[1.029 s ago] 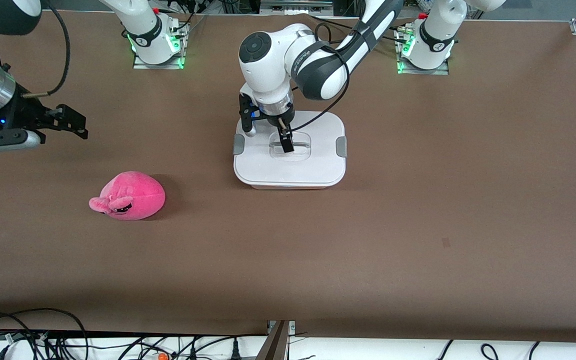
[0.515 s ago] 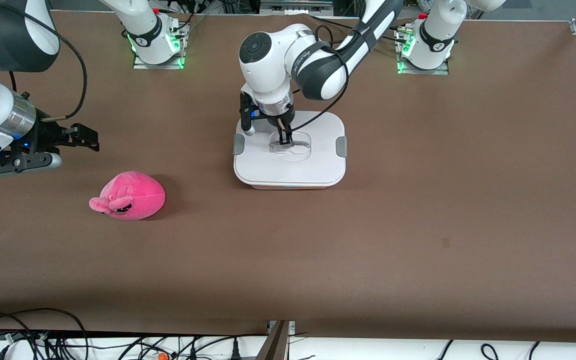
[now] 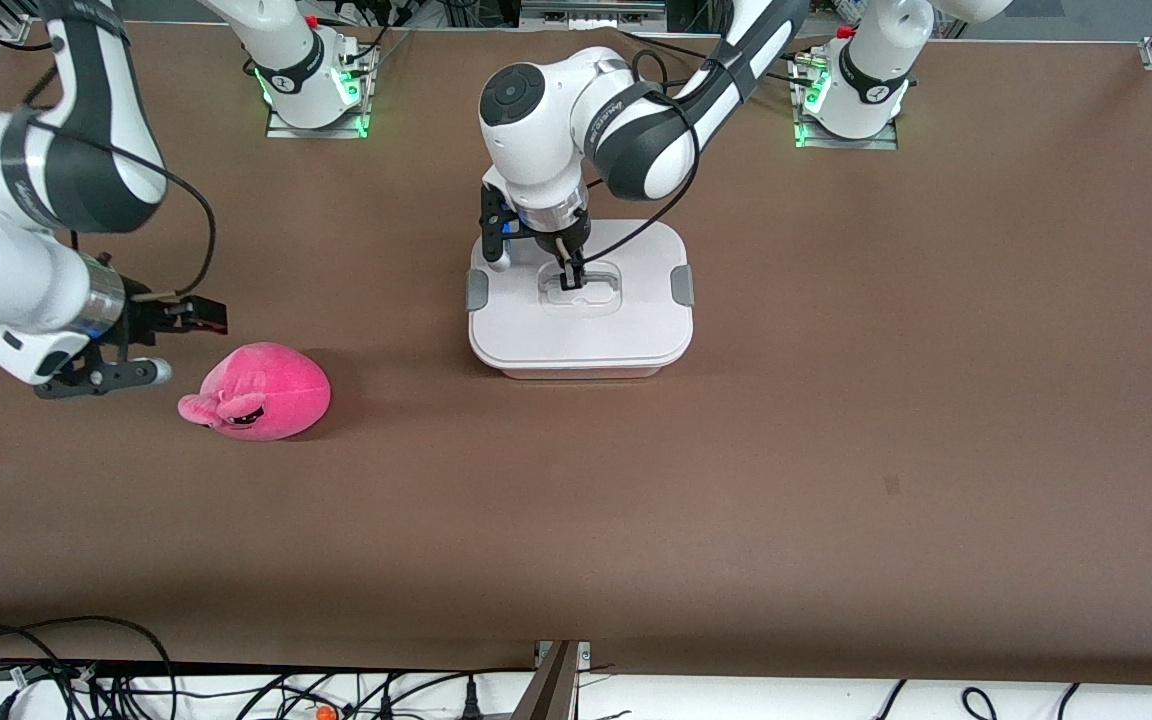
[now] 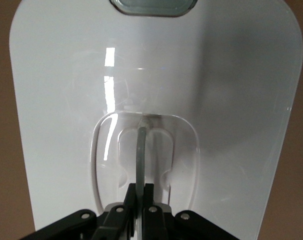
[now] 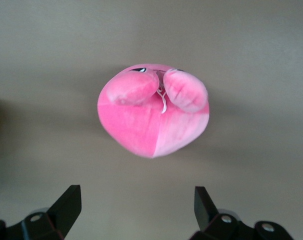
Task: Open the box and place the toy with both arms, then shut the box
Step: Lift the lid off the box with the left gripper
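The robot's right gripper needs to next move to the pink toy's body [image 3: 228, 377] [image 5: 156, 136], just past its white string and away from its eyes, and close there.
The box [image 3: 576, 335] stands mid-table with its white lid [image 4: 201, 75] on and a grey clip [image 3: 682, 287] at each end. My left gripper [image 3: 570, 281] comes straight down into the lid's recessed centre. In the left wrist view the left gripper [image 4: 142, 192] is shut on the thin clear handle [image 4: 141, 150], with a finger pressed against each face. The pink toy [image 3: 261, 390] lies on the table toward the right arm's end, nearer the front camera than the box. My right gripper [image 3: 198, 316] hovers well above the table. Seen from the right wrist, the right gripper [image 5: 136, 200] is open and empty, short of the toy [image 5: 154, 112].
Both arm bases [image 3: 311, 85] [image 3: 851, 95] stand along the table's back edge. Loose cables [image 3: 86, 670] and a metal bracket [image 3: 556, 680] lie past the front edge. A small dark mark [image 3: 891, 485] is on the brown table top.
My left gripper has closed on the lid's handle. The right arm has swung down and in toward the toy, its gripper still open.
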Controlling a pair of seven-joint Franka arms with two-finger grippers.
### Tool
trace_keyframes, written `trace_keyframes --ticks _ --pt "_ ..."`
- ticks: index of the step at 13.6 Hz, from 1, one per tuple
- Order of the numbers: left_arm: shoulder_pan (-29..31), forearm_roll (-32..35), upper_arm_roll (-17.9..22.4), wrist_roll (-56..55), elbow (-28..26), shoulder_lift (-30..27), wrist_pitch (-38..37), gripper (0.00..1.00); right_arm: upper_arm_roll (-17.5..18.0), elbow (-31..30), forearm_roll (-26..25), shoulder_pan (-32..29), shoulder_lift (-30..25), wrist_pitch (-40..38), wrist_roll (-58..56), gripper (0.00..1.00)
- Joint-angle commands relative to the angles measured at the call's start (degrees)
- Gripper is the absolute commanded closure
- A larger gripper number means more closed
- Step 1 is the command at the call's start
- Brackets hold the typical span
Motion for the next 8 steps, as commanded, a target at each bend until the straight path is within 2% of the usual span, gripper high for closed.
trace_keyframes --ticks 1,5,8 --pt "0.4 -0.7 0.2 1.0 0.2 -1.9 -1.8 1.00 0.0 -5.7 0.3 -0.4 -1.4 5.0 -0.6 0.00" --pt "2.4 -3.3 0.4 3.7 4.4 -2.6 -7.9 1.00 -0.2 -11.4 0.4 -0.5 -0.9 13.9 -0.6 0.00" --pt "10.7 -7.0 0.3 10.2 4.6 -7.1 -13.7 1.00 -0.2 -12.5 1.9 -1.0 1.7 18.7 -1.3 0.00"
